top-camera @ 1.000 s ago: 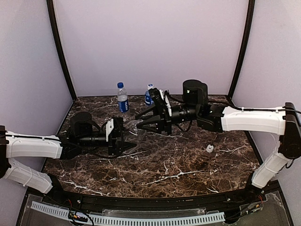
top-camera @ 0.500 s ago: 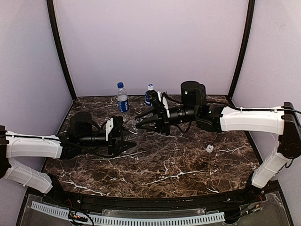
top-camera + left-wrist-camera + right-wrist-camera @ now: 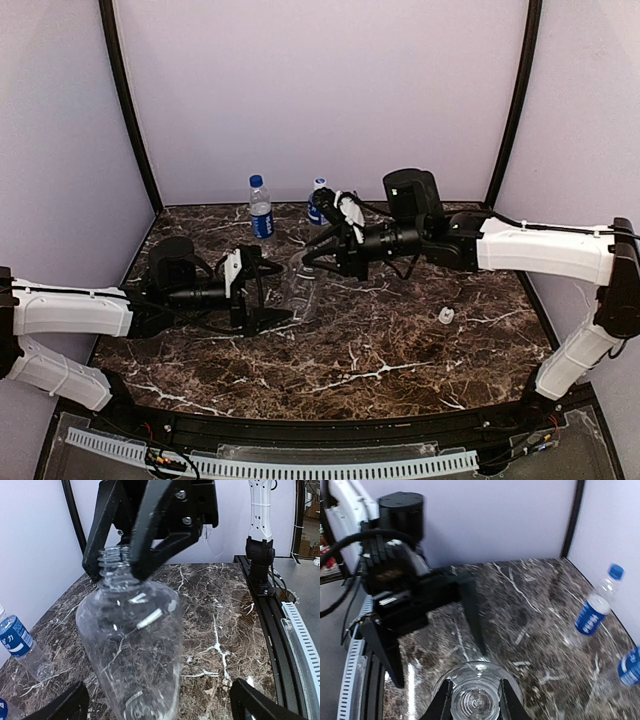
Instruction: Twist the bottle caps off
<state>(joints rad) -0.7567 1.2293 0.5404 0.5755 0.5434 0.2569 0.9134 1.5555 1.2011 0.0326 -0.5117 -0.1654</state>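
Observation:
Next, my right gripper releases the unlabelled clear bottle on the marble (image 3: pixel 453 295) behind the loose white bottle cap.
An unlabelled clear bottle (image 3: pixel 300 287) hangs tilted between the two arms, its threaded neck (image 3: pixel 116 562) bare of any cap. My right gripper (image 3: pixel 311 261) is shut on that neck, and its wrist view looks straight down the bottle's mouth (image 3: pixel 475 702) between the fingers (image 3: pixel 441 704). Round the bottle's body (image 3: pixel 132 645) my left gripper (image 3: pixel 277 294) stands wide open, its fingertips (image 3: pixel 70 705) well apart from the plastic. One white bottle cap (image 3: pixel 446 316) lies loose on the marble at the right.
Two capped bottles with blue labels stand at the back: one with a blue cap (image 3: pixel 261 208) (image 3: pixel 596 606), one with a white cap (image 3: pixel 317 200). Black frame posts (image 3: pixel 130 110) and lilac walls close in the dark marble table (image 3: pixel 380 370).
My left gripper has opened and let go of the clear bottle. My right gripper has closed on its neck and drawn slightly back to the right with it.

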